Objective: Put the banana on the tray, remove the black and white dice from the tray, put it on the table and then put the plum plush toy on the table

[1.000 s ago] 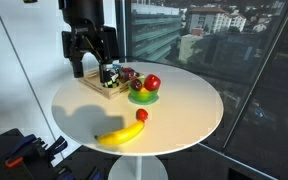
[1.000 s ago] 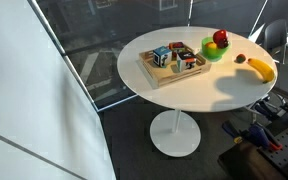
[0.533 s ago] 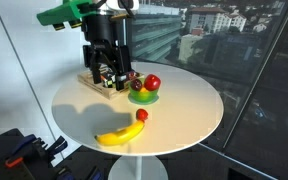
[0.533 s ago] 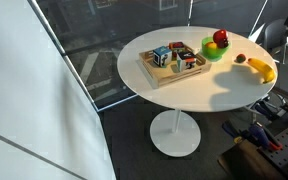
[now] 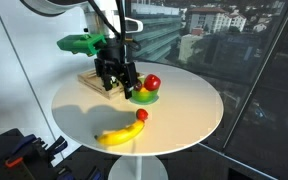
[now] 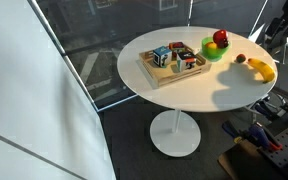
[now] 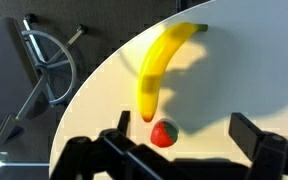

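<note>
The robot's gripper should next move to the banana's end (image 5: 131, 130) (image 7: 152, 92) by the small red strawberry, away from the banana's stem, and close there.
The banana (image 5: 119, 135) lies on the round white table (image 5: 189, 110) near its front edge, with a small red strawberry (image 5: 141, 116) beside it. Both also show in the wrist view, banana (image 7: 164, 62) and strawberry (image 7: 164, 133). My gripper (image 5: 121, 87) hangs open and empty high above the table near the banana; in the wrist view its fingers (image 7: 184, 140) frame the red strawberry. The tray (image 6: 172, 74) holds the black and white dice (image 6: 161, 56) and other small items. The plum plush toy is in the green bowl, beside the red apple.
A green bowl of fruit (image 5: 144, 95) stands next to the tray, also visible in an exterior view (image 6: 214, 48). A chair (image 7: 44, 60) stands beyond the table's edge. Glass walls surround the table.
The arm has swung in toward the banana and the strawberry, and come lower. The objects have not moved.
</note>
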Action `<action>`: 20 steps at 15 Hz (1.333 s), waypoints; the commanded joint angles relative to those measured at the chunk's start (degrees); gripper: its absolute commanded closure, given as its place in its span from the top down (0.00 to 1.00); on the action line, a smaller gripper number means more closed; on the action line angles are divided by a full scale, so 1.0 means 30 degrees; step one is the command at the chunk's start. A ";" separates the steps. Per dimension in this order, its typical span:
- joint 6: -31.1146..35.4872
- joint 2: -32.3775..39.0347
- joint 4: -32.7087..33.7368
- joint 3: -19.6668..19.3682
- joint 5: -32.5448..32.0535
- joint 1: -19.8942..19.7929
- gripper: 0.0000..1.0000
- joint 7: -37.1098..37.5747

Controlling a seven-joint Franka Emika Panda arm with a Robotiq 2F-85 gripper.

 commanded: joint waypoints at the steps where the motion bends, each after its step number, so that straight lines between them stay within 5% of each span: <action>1: 0.0029 0.0144 0.0011 0.0112 0.0056 -0.0098 1.00 -0.0025; 20: 0.1429 0.3721 0.0108 -0.0020 0.0202 -0.0336 1.00 0.1350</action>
